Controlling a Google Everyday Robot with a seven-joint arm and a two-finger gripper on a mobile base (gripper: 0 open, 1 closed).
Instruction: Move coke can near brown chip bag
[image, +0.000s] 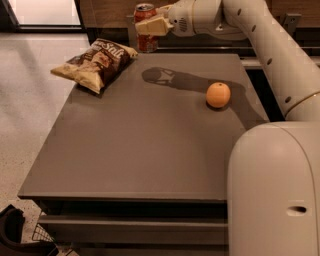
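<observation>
Next, my gripper releases the coke can, now held above the table's far edge, on the table (136, 75) against the side of the brown chip bag that is towards the orange.
The coke can (145, 13) is red with a silver top. My gripper (149, 26) is shut on it and holds it upright in the air above the far edge of the grey table (140, 145). The brown chip bag (96, 63) lies flat on the table's far left corner, a little to the left of and nearer than the can. The gripper's cream fingers (150, 26) cover the middle of the can.
A round orange fruit (218, 94) sits on the table at the right. My arm (260, 35) reaches in from the right and casts a shadow across the far part of the table. My robot body (275, 190) fills the lower right. Light floor lies to the left.
</observation>
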